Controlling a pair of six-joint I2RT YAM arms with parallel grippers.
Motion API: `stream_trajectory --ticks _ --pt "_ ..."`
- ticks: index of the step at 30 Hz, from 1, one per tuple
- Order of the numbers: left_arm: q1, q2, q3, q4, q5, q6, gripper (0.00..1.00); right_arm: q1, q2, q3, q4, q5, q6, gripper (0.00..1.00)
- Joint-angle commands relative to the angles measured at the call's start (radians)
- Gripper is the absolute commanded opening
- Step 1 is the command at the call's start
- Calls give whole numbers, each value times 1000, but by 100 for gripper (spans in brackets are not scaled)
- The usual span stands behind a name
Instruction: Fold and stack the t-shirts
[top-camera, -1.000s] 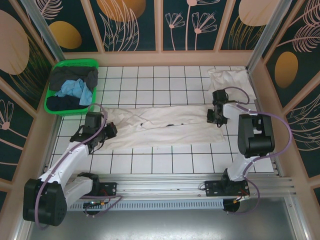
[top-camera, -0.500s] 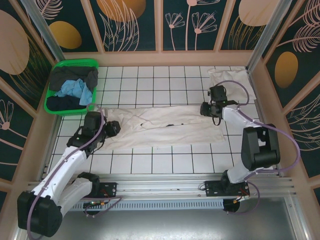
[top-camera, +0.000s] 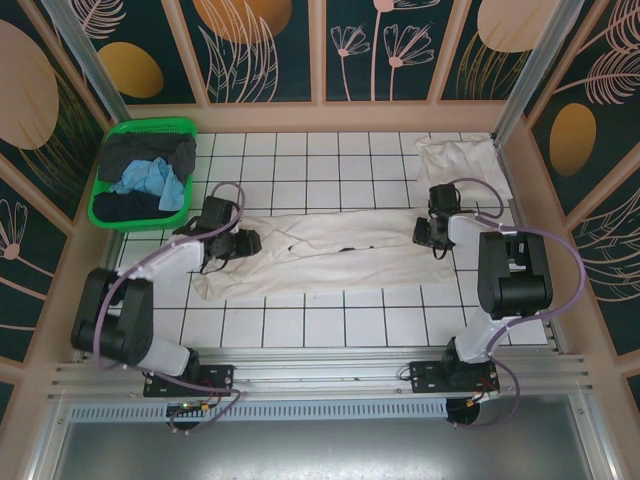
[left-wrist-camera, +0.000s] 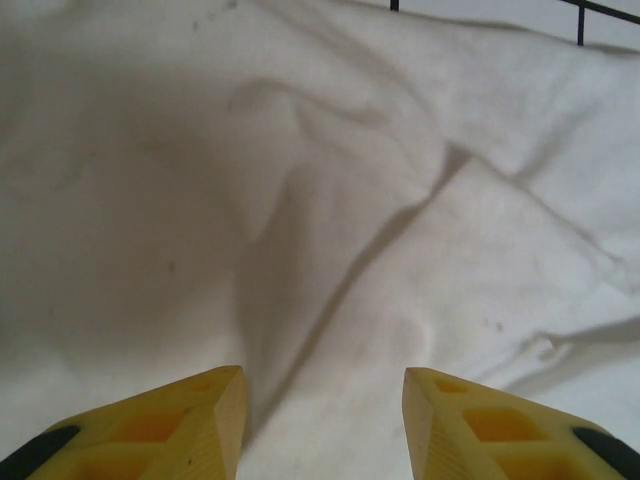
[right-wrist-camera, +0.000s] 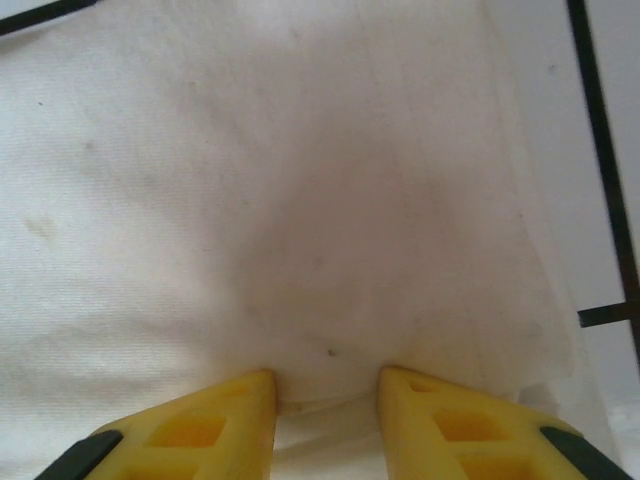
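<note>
A creased flap is lying rumpled over part of the white t-shirt, so my left gripper needs to grab the flap near its inner corner (top-camera: 291, 248) and spread it flatter before folding.
A white t-shirt (top-camera: 340, 255), folded into a long band, lies across the middle of the tiled table. My left gripper (top-camera: 250, 243) hovers open over its wrinkled left end; the left wrist view has creased white cloth (left-wrist-camera: 330, 180) below the gripper (left-wrist-camera: 325, 400), nothing between the yellow fingers (left-wrist-camera: 215, 410). My right gripper (top-camera: 426, 233) sits at the band's right end. There the jaws are mostly closed, with the shirt's edge (right-wrist-camera: 300, 180) lying between the fingertips of the gripper (right-wrist-camera: 328, 395). A second folded white t-shirt (top-camera: 456, 160) rests at the back right corner.
A green basket (top-camera: 150, 122) at the back left holds dark garments (top-camera: 150, 152) and a light blue cloth (top-camera: 150, 180). Patterned walls close in the table on three sides. Bare white tiles (top-camera: 330, 325) lie between the shirt and the front rail.
My left gripper has opened, let go of the shirt's left end and swung up and right over it. The right gripper moved left and back again, jaws narrowing slightly.
</note>
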Motion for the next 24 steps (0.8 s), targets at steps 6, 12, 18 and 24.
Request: stream_trajectory --ticks 6,12,18,24 --pt "-127 245 212 -53 -12 125 44 -19 4 52 -57 21 5 34" --pt "-170 241 187 -93 -39 111 25 -23 9 37 -55 40 -2 34" --pt "-270 125 148 -80 -65 13 2 -27 6 12 -40 58 -30 34" --pt "-305 23 73 -68 -175 -44 22 -30 -22 -3 -12 10 -40 34"
